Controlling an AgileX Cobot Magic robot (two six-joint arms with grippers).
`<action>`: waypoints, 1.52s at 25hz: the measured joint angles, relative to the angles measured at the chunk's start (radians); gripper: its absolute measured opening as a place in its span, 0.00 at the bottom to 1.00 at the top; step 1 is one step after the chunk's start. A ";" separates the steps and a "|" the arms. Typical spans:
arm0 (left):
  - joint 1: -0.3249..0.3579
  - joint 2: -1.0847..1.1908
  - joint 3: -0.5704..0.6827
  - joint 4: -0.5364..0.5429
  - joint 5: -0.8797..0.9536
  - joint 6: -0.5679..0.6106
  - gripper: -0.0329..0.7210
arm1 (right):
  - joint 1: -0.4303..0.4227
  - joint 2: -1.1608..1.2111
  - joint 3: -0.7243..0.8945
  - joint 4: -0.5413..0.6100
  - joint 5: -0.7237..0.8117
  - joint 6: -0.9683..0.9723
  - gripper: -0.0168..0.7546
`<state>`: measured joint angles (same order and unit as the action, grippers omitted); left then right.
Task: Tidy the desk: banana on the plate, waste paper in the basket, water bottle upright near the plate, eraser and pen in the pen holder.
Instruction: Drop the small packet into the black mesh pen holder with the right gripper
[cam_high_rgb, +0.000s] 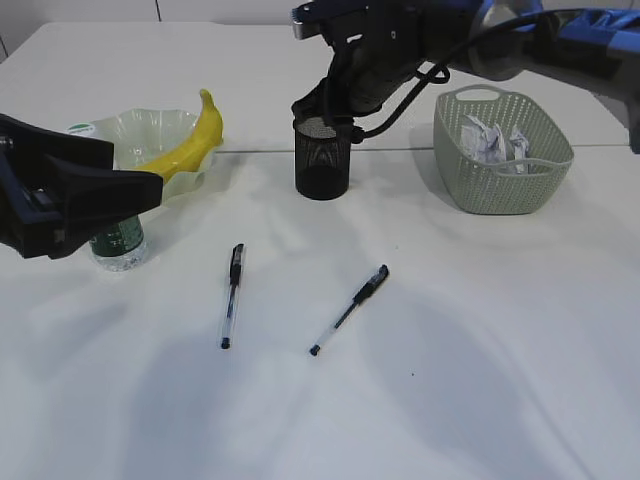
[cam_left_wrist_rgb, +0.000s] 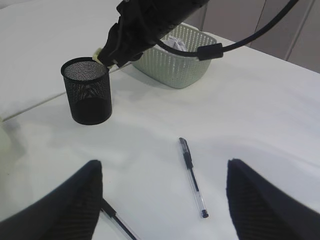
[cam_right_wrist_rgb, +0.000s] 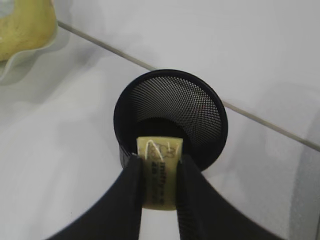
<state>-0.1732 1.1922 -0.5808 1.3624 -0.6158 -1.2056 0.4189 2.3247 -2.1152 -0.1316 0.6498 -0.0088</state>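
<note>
I should open my right gripper to let the eraser go, a little lower, at the opening of the black mesh pen holder (cam_high_rgb: 322, 180) (cam_right_wrist_rgb: 160, 131). The eraser is now just above the holder's rim.
My right gripper (cam_right_wrist_rgb: 160, 172) is shut on a pale yellow eraser (cam_right_wrist_rgb: 160, 170) and holds it just above the rim of the black mesh pen holder (cam_high_rgb: 322, 160); this also shows in the left wrist view (cam_left_wrist_rgb: 102, 54). Two black pens lie on the table, one on the left (cam_high_rgb: 232, 293) and one on the right (cam_high_rgb: 350, 308). The banana (cam_high_rgb: 190, 145) lies on the pale scalloped plate (cam_high_rgb: 135, 130). The water bottle (cam_high_rgb: 118, 245) stands upright beside the plate, mostly hidden by my left gripper (cam_high_rgb: 120, 190), which is open and empty above the table (cam_left_wrist_rgb: 162, 195).
A grey-green basket (cam_high_rgb: 500, 150) at the right holds crumpled waste paper (cam_high_rgb: 495, 140). A seam (cam_high_rgb: 250, 151) runs across the white table behind the holder. The right arm and its cable hang over the holder.
</note>
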 joint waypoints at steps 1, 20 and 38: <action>0.000 0.000 0.000 0.000 0.000 0.000 0.77 | -0.002 0.005 0.000 0.000 -0.014 0.000 0.18; 0.000 0.000 0.000 0.000 0.004 -0.002 0.77 | -0.032 0.149 -0.144 -0.001 -0.113 -0.004 0.18; 0.000 0.000 0.000 0.000 0.004 -0.002 0.76 | -0.032 0.171 -0.146 0.021 -0.082 -0.006 0.19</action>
<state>-0.1732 1.1922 -0.5808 1.3624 -0.6122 -1.2073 0.3874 2.4952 -2.2617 -0.1110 0.5678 -0.0147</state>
